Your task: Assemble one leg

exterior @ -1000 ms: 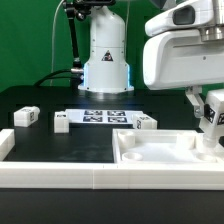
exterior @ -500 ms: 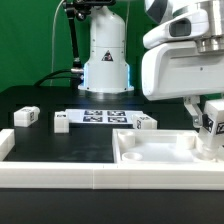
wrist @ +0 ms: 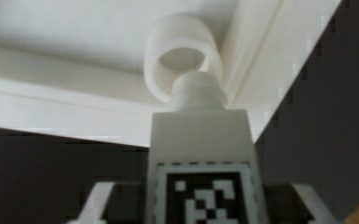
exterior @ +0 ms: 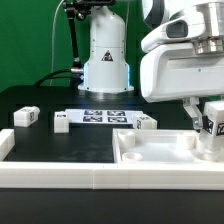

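Note:
I should release the leg in the rounded socket [exterior: 207, 153] [wrist: 183, 60] at the corner of the big white square panel.
My gripper [exterior: 208, 124] is at the exterior view's right, shut on a leg [exterior: 213, 120], a small white block with a black-and-white marker. It holds the leg over the right corner of the large white square panel [exterior: 150, 152]. In the wrist view the leg [wrist: 202, 150] sits between my fingers [wrist: 101, 200], marker facing the camera. Its narrow tip points at a rounded socket [wrist: 179, 55] in the panel's corner [wrist: 51, 70]. I cannot tell if the tip touches it. Three more legs [exterior: 27, 117] [exterior: 61, 122] [exterior: 147, 123] lie on the black table.
The marker board [exterior: 103, 116] lies at mid table in front of the white robot base [exterior: 105, 55]. A low white wall [exterior: 60, 180] runs along the table's front and left edges.
Over the last second the arm came down with the leg, ending over the panel's corner. In the last half second it barely moved.

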Controlling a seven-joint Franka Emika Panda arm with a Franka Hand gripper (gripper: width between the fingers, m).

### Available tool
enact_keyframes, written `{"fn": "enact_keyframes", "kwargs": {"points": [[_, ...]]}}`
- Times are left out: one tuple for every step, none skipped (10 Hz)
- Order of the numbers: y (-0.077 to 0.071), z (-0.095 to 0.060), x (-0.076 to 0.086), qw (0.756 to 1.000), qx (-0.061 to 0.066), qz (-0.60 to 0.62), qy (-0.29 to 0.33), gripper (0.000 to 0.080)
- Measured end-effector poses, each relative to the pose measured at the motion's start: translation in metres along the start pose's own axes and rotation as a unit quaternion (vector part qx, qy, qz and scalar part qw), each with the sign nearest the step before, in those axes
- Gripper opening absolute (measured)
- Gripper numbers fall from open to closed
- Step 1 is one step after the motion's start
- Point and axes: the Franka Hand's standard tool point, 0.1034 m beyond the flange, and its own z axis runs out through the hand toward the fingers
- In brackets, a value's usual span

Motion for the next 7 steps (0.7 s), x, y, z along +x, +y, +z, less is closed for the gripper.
{"fn": "enact_keyframes", "kwargs": {"points": [[0.0,-0.0002,0.0001,1.0,0.0,0.0,0.0,0.0287],[0.0005,-0.001,0.0004,1.0,0.0,0.0,0.0,0.0287],[0.0005,-0.0012,0.0,1.0,0.0,0.0,0.0,0.0287],[0.0007,-0.001,-0.0007,1.0,0.0,0.0,-0.001,0.0287],[0.001,-0.0007,-0.0017,1.0,0.0,0.001,-0.001,0.0287],[0.0012,-0.0007,-0.0019,1.0,-0.001,0.001,0.0,0.0287],[0.0015,-0.0008,-0.002,1.0,-0.001,0.001,0.0,0.0287]]}}
